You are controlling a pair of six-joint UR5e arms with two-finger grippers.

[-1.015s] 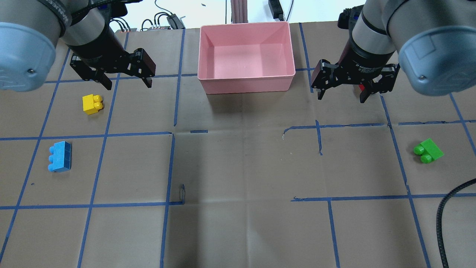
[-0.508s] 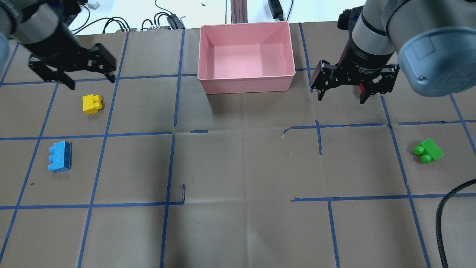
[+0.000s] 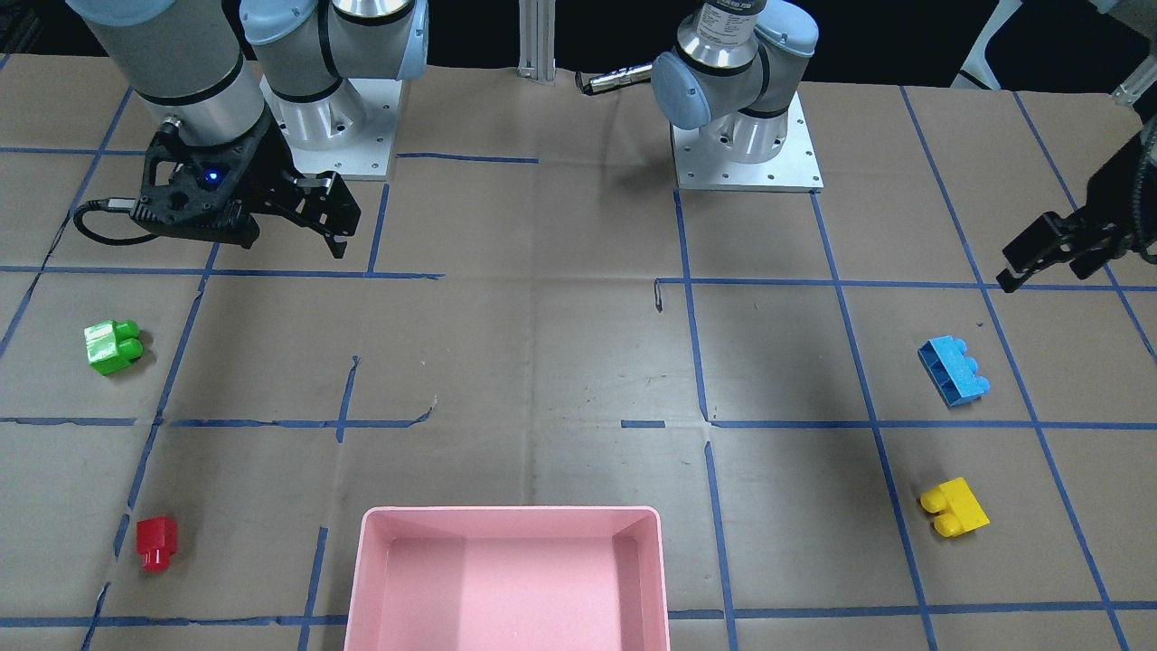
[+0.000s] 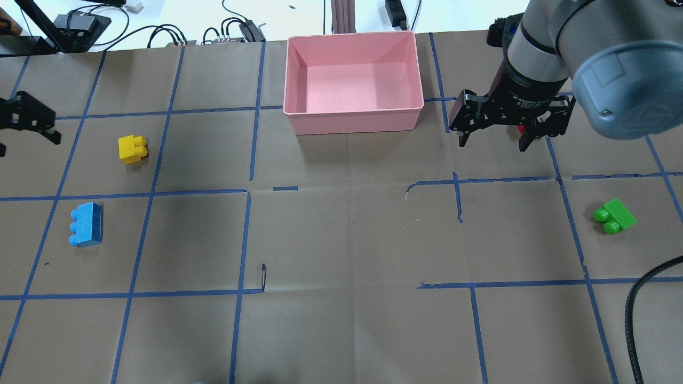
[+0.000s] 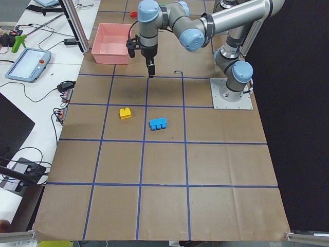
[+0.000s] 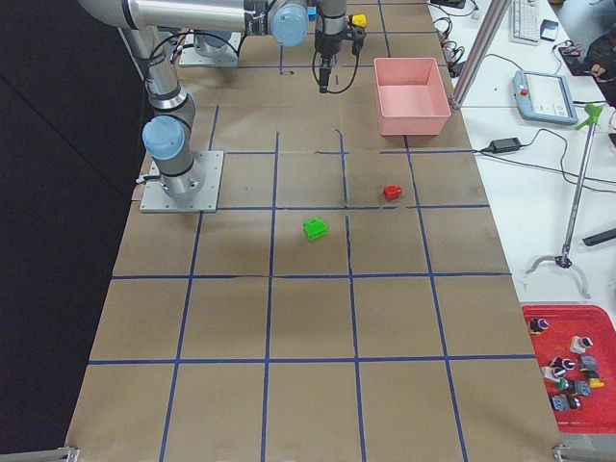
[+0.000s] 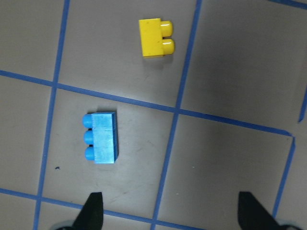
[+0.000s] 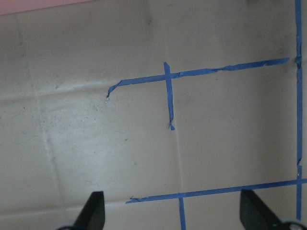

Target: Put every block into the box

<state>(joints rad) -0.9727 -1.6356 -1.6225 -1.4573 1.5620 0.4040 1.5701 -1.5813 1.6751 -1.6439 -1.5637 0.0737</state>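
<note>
My left gripper will next close on the light blue block's middle [image 3: 953,371] [image 7: 102,138], with its fingers on the knob side and the opposite side.
The pink box [image 4: 352,121] stands empty at the table's far middle and also shows in the front view [image 3: 506,514]. The yellow block [image 4: 132,149] and light blue block [image 4: 85,224] lie on the left. The green block [image 4: 615,216] lies on the right. The red block [image 3: 155,542] lies right of the box, almost hidden under my right gripper in the overhead view. My left gripper [image 4: 26,141] is open and empty, high near the left edge; its wrist view shows the blue block [image 7: 101,137] and yellow block [image 7: 156,37]. My right gripper [image 4: 493,137] is open and empty beside the box.
Blue tape lines grid the brown paper table. A black cable [image 4: 640,304] curls in at the front right. The two arm bases [image 3: 746,136] stand on the robot's side. Wires and a post lie beyond the far edge behind the box.
My left arm has swung far to the left, from beside the box to the view's left edge. My right gripper has shifted slightly right. The blocks have not moved.
</note>
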